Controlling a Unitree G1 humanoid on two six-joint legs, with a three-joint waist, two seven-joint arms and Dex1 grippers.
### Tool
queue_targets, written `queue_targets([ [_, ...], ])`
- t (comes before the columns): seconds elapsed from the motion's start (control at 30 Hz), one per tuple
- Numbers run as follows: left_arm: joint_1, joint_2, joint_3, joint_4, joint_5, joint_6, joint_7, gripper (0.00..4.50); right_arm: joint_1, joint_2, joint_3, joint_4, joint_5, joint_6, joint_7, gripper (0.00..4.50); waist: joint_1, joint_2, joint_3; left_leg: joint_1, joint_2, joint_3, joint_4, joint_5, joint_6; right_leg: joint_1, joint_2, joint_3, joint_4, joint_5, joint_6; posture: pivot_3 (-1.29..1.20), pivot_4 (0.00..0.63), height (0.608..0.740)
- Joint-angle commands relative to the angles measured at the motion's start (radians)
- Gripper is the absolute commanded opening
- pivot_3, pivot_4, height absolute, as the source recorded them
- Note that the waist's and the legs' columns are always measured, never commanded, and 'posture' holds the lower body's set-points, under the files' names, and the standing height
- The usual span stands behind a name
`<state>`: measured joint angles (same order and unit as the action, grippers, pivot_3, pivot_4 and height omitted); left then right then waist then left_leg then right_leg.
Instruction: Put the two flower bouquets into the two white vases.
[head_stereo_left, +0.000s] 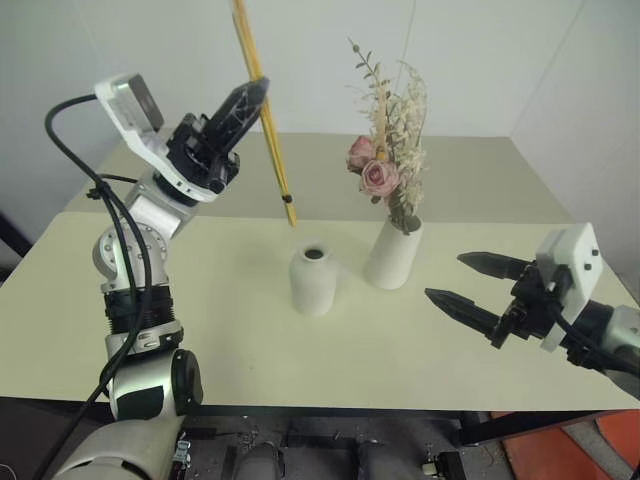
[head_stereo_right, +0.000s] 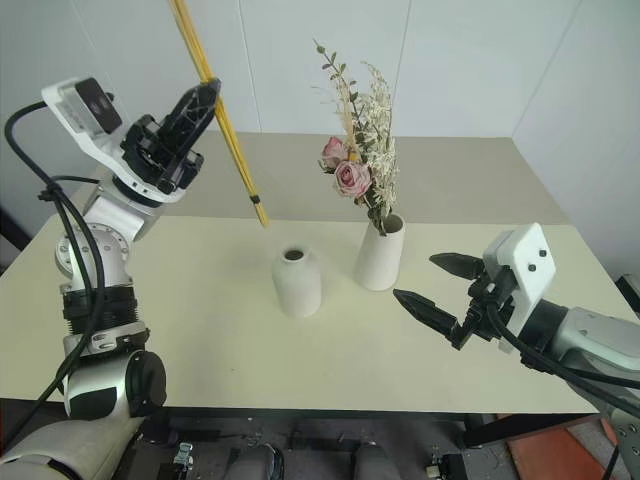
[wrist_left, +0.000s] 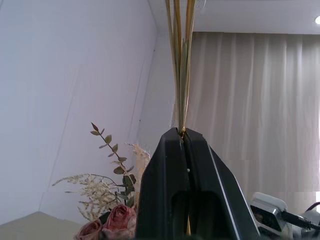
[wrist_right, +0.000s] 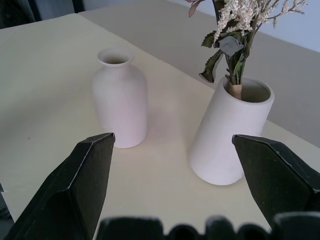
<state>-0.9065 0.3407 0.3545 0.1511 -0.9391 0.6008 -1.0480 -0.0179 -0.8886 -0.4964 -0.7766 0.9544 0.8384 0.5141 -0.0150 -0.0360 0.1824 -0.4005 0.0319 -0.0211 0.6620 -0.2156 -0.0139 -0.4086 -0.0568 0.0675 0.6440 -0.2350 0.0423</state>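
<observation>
Next, my left gripper releases the slim bouquet in the empty narrow opening of the short white vase (head_stereo_left: 315, 253).
My left gripper (head_stereo_left: 250, 97) is shut on the long yellow stems of the slim bouquet (head_stereo_left: 268, 130), held upright above the table; the stem ends hang above and behind the short round-shouldered white vase (head_stereo_left: 313, 281), whose narrow mouth is empty. The stems' upper part runs out of view. The bushy bouquet (head_stereo_left: 388, 150) with pink roses and cream sprigs stands in the taller white vase (head_stereo_left: 393, 255), just right of the short one. My right gripper (head_stereo_left: 468, 281) is open, low over the table to the right of both vases, nothing between its fingers (wrist_right: 82, 185).
The vases stand mid-table on a pale yellow tabletop (head_stereo_left: 230, 350). A white wall rises behind the table's far edge. The near table edge runs below my grippers.
</observation>
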Motion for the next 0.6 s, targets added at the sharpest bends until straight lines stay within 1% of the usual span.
queue_targets([
  [0.03,0.001,-0.021,-0.044,0.025,0.025,-0.052,-0.060,0.07,0.012,0.002,-0.042,-0.048,-0.001,-0.031,-0.018,4.50,0.000,0.000,0.000,0.000,0.000,0.000,0.000,0.000,0.000,0.000,0.000,0.000,0.000,0.000,0.000,0.00,0.150,0.740],
  [0.23,-0.017,-0.042,-0.110,0.109,0.107,-0.163,-0.148,0.07,0.025,-0.002,-0.056,-0.062,-0.009,-0.039,-0.038,4.50,-0.002,0.000,0.000,0.000,0.000,0.000,0.000,0.000,0.000,0.000,0.000,0.000,0.000,0.000,0.000,0.00,0.150,0.740],
  [0.43,-0.035,-0.053,-0.125,0.191,0.155,-0.240,-0.180,0.07,0.061,-0.004,-0.080,-0.075,-0.028,-0.052,-0.030,4.50,0.001,0.000,0.000,-0.001,0.000,0.000,0.000,0.000,0.000,0.000,0.000,0.000,-0.001,0.000,0.000,0.00,0.150,0.740],
  [0.6,-0.024,-0.065,-0.137,0.260,0.188,-0.299,-0.232,0.07,0.072,-0.008,-0.073,-0.072,-0.056,-0.073,-0.024,4.50,0.000,0.000,0.000,-0.001,0.000,0.000,0.000,0.000,0.000,0.000,0.000,0.000,-0.001,0.000,0.000,0.00,0.150,0.740],
])
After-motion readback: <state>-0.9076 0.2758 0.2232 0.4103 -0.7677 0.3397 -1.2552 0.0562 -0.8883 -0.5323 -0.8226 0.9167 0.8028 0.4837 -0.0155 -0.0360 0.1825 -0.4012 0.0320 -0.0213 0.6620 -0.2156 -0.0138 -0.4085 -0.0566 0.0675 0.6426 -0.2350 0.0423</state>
